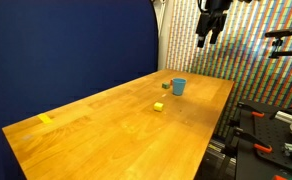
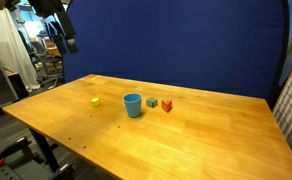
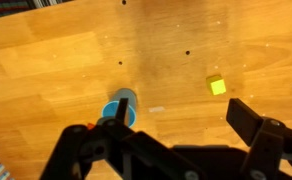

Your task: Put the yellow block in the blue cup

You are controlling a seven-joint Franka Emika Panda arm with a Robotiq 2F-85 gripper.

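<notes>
Next, my gripper closes on opposite sides of the tiny yellow block [image 1: 158, 107] [image 3: 217, 86], which lies a short way from the blue cup.
The tiny yellow block [image 1: 159, 106] lies on the wooden table, a short way from the blue cup [image 1: 178, 86], which stands upright. Both show in the other exterior view too, the block [image 2: 95, 101] and the cup [image 2: 133, 105]. In the wrist view the cup [image 3: 121, 108] is at lower left and the block [image 3: 217, 85] at right. My gripper [image 3: 181, 113] is open and empty. It hangs high above the table in both exterior views [image 1: 208, 32] [image 2: 64, 32], well clear of the block and the cup.
A small dark green block [image 2: 152, 102] and a red block [image 2: 167, 105] sit just beside the cup. A flat yellow piece [image 1: 44, 119] lies near a far table corner. The table edge [image 1: 218, 125] borders equipment racks. A blue curtain [image 2: 186, 40] stands behind the table.
</notes>
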